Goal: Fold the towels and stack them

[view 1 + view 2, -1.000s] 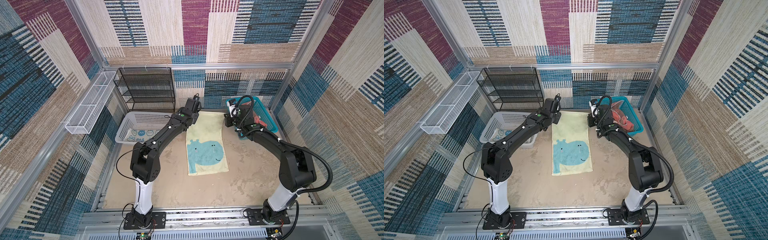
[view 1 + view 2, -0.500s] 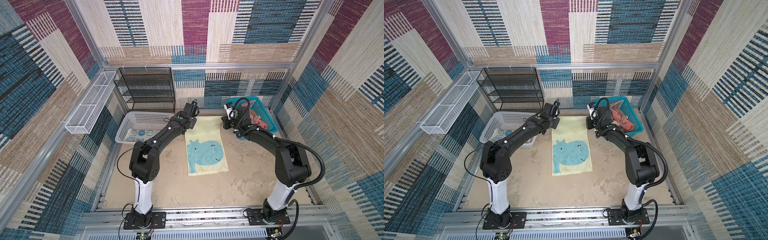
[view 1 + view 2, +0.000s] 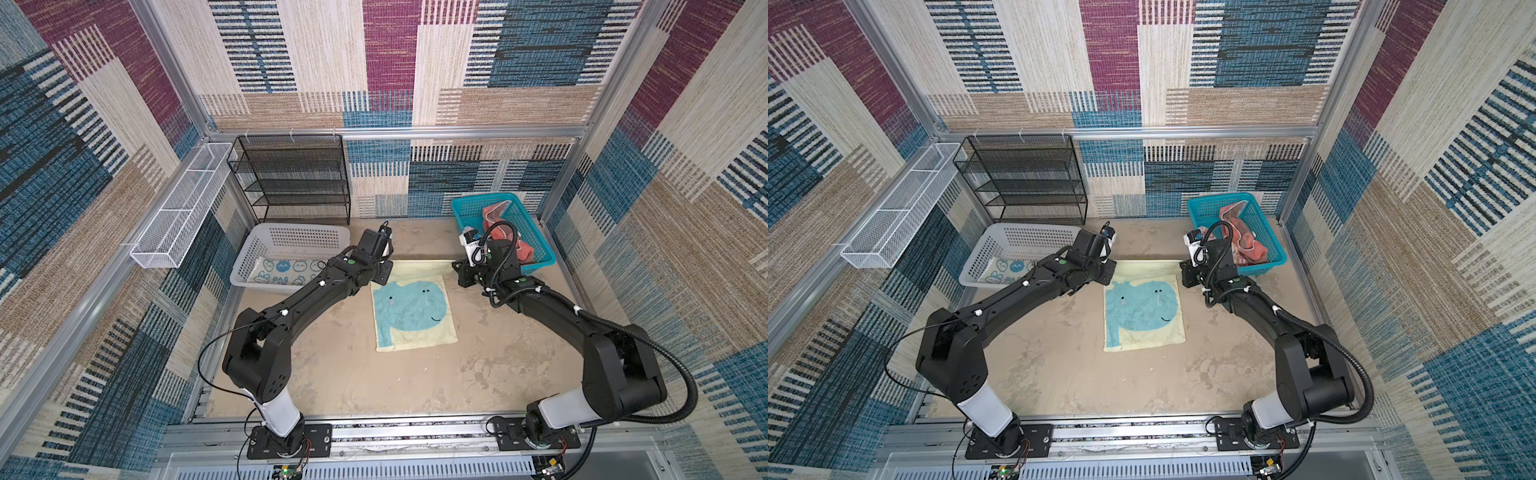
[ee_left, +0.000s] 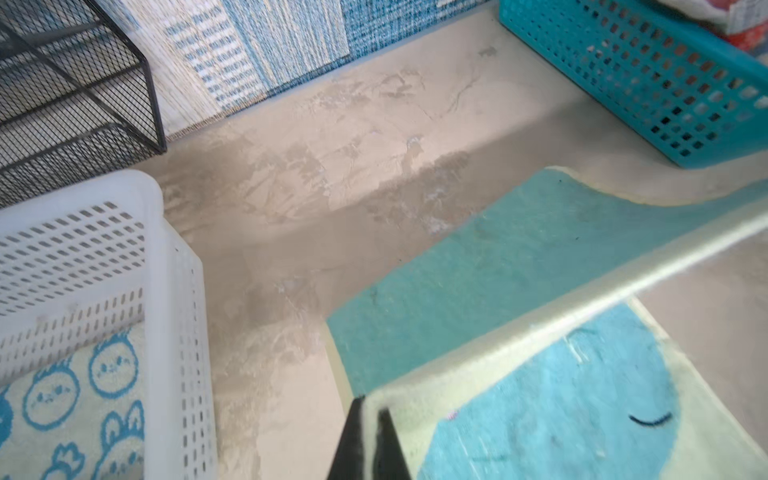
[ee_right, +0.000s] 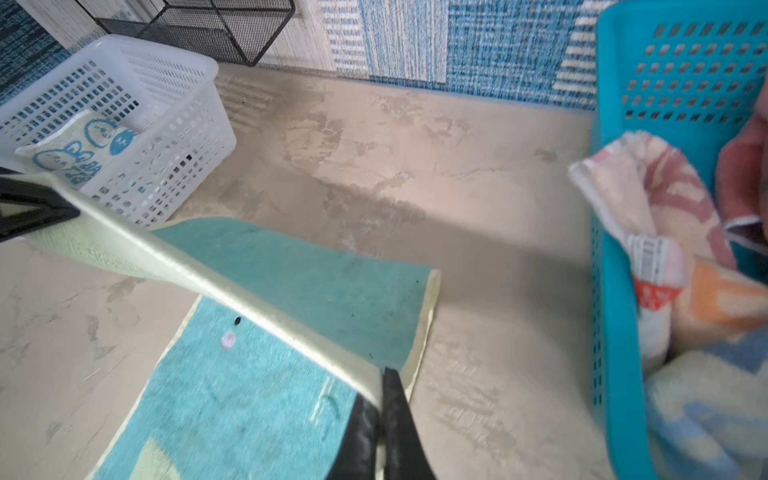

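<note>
I should use my left gripper to let go of the yellow towel's lifted corner on the blue strip (image 3: 383, 339), beside the yellow towel's near edge.
A pale yellow towel (image 3: 415, 318) (image 3: 1142, 311) with a blue animal print lies in the middle of the table. Its far edge is lifted and stretched taut between my two grippers, with the teal underside (image 4: 498, 266) (image 5: 316, 282) sloping down to the table behind it. My left gripper (image 4: 371, 411) (image 3: 384, 272) is shut on the far left corner. My right gripper (image 5: 380, 388) (image 3: 459, 274) is shut on the far right corner. A white towel with blue cartoon faces (image 3: 286, 270) lies in the white basket. Coral-orange towels (image 3: 498, 216) (image 5: 685, 232) are heaped in the teal basket.
The white perforated basket (image 3: 299, 232) stands at the back left beside my left arm. The teal basket (image 3: 540, 253) stands at the back right, close to my right wrist. A black mesh shelf (image 3: 291, 178) is against the back wall, and a white wire rack (image 3: 178, 216) hangs on the left wall.
Both grippers have carried the towel's far edge down and toward the front, so the flat part of the towel is shorter than a second ago.
</note>
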`<state>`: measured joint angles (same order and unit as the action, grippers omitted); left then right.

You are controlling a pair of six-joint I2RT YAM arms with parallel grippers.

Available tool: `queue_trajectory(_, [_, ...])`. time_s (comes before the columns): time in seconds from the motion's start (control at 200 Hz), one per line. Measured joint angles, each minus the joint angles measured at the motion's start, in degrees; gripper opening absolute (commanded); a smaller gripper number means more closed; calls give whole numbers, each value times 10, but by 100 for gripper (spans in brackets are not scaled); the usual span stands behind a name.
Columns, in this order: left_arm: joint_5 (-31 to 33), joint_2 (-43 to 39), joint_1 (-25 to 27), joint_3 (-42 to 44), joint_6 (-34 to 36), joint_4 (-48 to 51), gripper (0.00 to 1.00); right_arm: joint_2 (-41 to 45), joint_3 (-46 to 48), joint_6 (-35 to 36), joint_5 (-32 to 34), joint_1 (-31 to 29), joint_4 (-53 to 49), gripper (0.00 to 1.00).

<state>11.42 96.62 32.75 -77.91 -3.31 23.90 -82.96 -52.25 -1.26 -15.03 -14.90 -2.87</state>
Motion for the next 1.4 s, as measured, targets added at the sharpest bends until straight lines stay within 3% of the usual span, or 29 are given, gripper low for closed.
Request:
queue_trajectory(0.451, [21,-26,58,45,-87,68,0,129,116,-77,-66,3,-55,0])
queue_trajectory(0.701, [25,-44,81,76,-141,93,0,139,149,-103,-103,3,-83,0])
queue_trajectory(1.132, [36,9,138,141,-197,82,0,120,241,-153,-158,3,-71,1])
queue_trajectory(1.277, [36,6,143,176,-211,50,1,114,262,-167,-169,2,-56,9])
queue_trajectory(1.402, [42,-9,150,205,-218,27,21,116,272,-174,-172,1,-48,29])
